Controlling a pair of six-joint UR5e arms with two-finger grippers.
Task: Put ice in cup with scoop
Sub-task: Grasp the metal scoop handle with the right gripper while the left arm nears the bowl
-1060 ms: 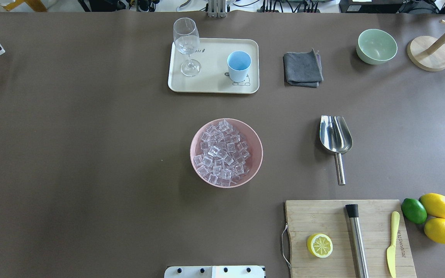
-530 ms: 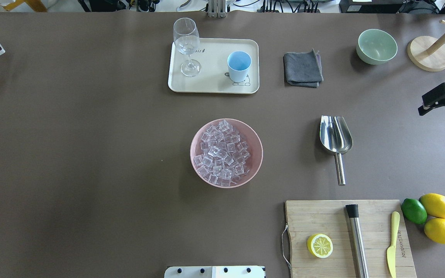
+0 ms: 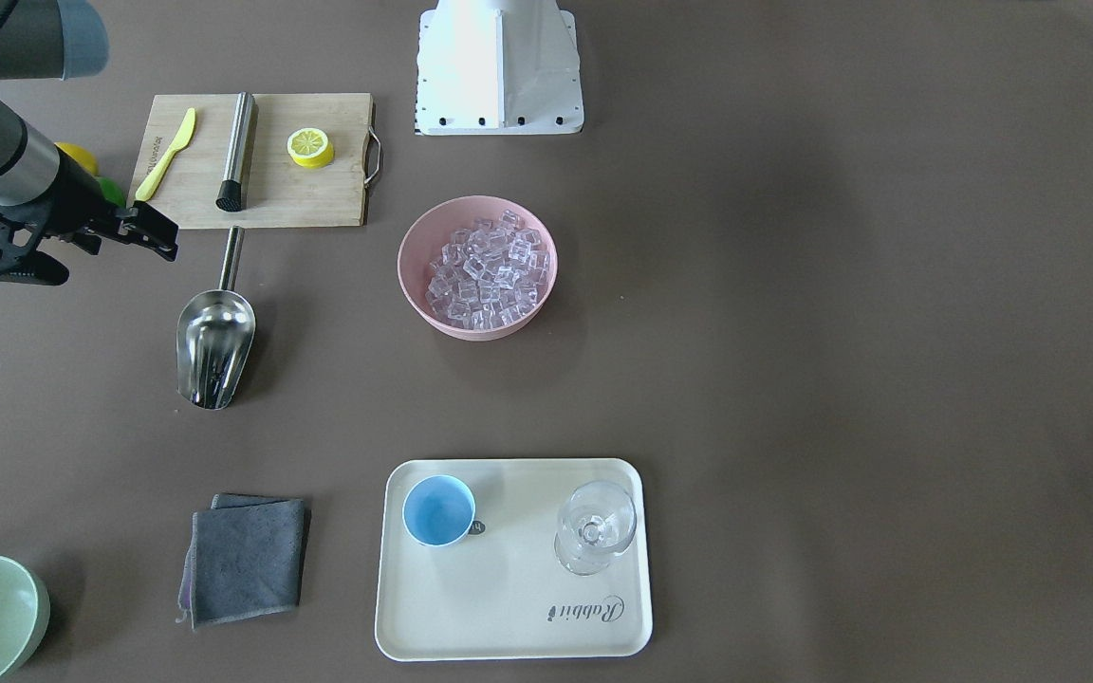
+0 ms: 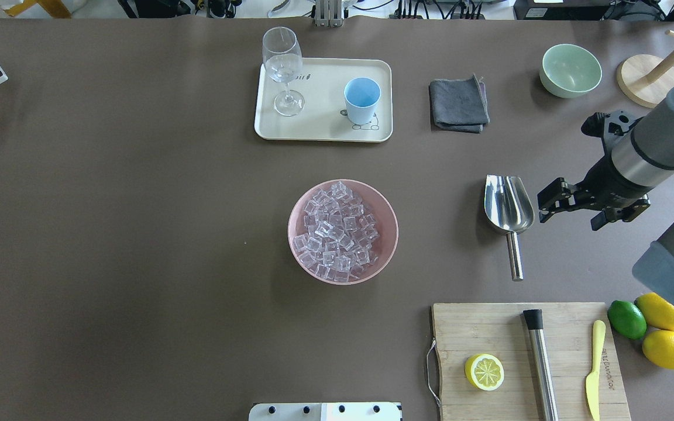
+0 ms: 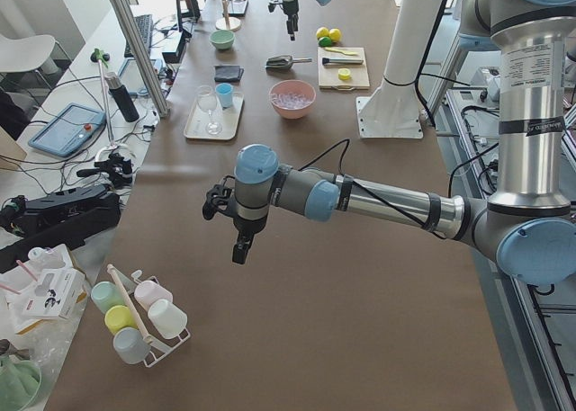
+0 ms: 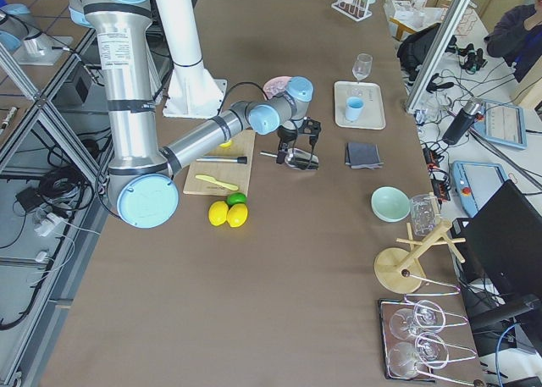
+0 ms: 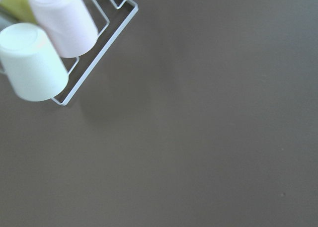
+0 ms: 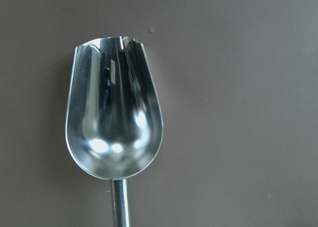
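Note:
The middle of the steel scoop's handle (image 3: pixel 233 251) (image 8: pixel 122 222), between its bowl and the cutting board, is the next spot that my right gripper needs to move to and close on.
The steel scoop (image 4: pixel 508 203) lies on the table right of centre, its handle toward the robot; it fills the right wrist view (image 8: pixel 114 122). My right gripper (image 4: pixel 574 211) hangs open and empty above the table just right of the scoop's bowl, or left of the scoop in the front view. The ice (image 4: pixel 337 232) fills a pink bowl (image 4: pixel 394 234) at the centre. The light-blue cup (image 4: pixel 362 99) stands upright on a cream tray (image 4: pixel 325 126) at the back. My left gripper (image 5: pixel 238 249) hovers far off near a cup rack; I cannot tell its state.
A wine glass (image 4: pixel 282 64) shares the tray. A grey cloth (image 4: pixel 458 104), a green bowl (image 4: pixel 571 70) and a wooden stand (image 4: pixel 650 82) sit at the back right. A cutting board (image 4: pixel 489 327) with a steel cylinder (image 4: pixel 540 362), a knife and a lemon half lies near right.
My right arm has come in from the right edge and moved left and nearer, to just beside the scoop. Nothing on the table has moved.

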